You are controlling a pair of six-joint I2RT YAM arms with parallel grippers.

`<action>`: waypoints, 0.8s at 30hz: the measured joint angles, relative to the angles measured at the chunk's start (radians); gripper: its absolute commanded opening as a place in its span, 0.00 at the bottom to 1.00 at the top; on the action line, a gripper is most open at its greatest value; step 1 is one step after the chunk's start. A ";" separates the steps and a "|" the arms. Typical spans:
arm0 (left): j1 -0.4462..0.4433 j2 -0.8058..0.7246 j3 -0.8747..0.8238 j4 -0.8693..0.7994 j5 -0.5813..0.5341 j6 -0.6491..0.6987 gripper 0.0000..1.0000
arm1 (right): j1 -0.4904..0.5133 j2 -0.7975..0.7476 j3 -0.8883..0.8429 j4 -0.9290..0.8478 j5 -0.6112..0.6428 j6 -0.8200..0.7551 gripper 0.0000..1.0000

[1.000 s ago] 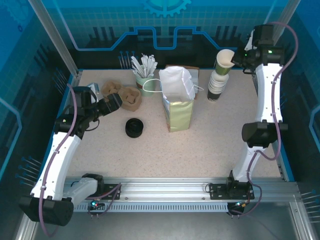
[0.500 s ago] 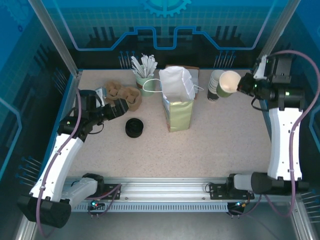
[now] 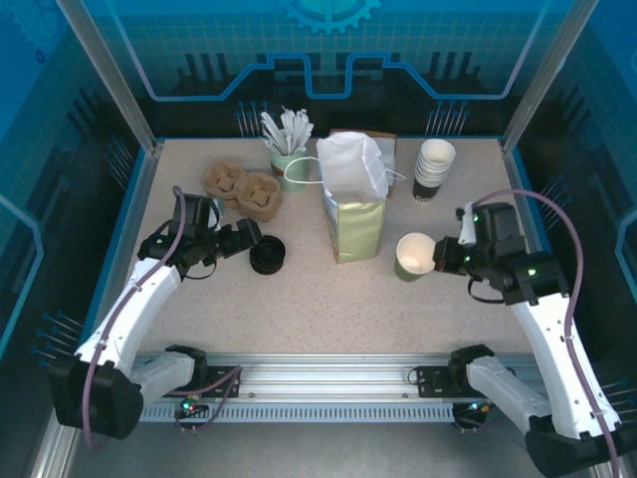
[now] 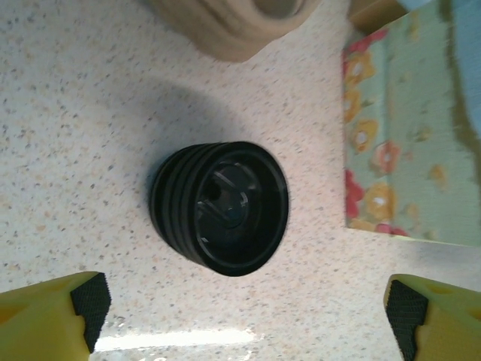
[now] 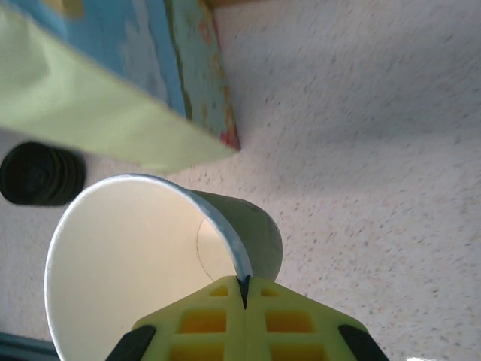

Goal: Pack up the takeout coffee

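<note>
The robot's right gripper will set the olive-green paper cup, now held tilted well above the table, down on the open table (image 3: 320, 307) between the black lids and the front rail.
My right gripper (image 3: 441, 257) is shut on the rim of a lidless olive-green paper cup (image 3: 415, 255), held tilted well above the table just right of the paper bag (image 3: 353, 214). The right wrist view shows the pinch (image 5: 243, 284) on the cup's white-rimmed wall (image 5: 150, 256). A lidded takeout coffee is out of view. My left gripper (image 3: 244, 239) stands open just left of the stack of black lids (image 3: 267, 255). From the left wrist, the lids (image 4: 222, 207) lie ahead of my wide-apart gripper (image 4: 244, 316), untouched.
A stack of lidless cups (image 3: 433, 169) stands at the back right. Brown pulp cup carriers (image 3: 244, 187) and a cup of white stirrers (image 3: 287, 139) sit at the back left. The flowered bag side (image 4: 406, 128) is close to the lids.
The right arm lifted one cup off the back-right stack and swung it forward and down beside the bag. The left gripper moved right and nearer, up to the black lids.
</note>
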 measured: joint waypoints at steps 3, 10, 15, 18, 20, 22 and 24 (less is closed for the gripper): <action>-0.006 0.039 -0.014 0.015 -0.003 -0.016 0.84 | 0.128 -0.053 -0.120 0.058 0.031 0.057 0.00; -0.026 0.133 -0.012 0.028 -0.030 -0.019 0.71 | 0.435 -0.032 -0.273 0.220 0.152 0.179 0.00; -0.042 0.179 0.018 0.021 -0.059 -0.008 0.62 | 0.622 0.085 -0.275 0.354 0.236 0.222 0.00; -0.048 0.209 0.044 0.011 -0.080 0.008 0.58 | 0.672 0.148 -0.274 0.421 0.261 0.235 0.00; -0.051 0.225 0.055 0.006 -0.090 0.015 0.55 | 0.694 0.189 -0.274 0.460 0.270 0.240 0.00; -0.054 0.242 0.068 0.000 -0.098 0.024 0.53 | 0.711 0.227 -0.274 0.492 0.278 0.246 0.00; -0.057 0.263 0.083 -0.005 -0.103 0.036 0.52 | 0.726 0.268 -0.273 0.526 0.281 0.253 0.00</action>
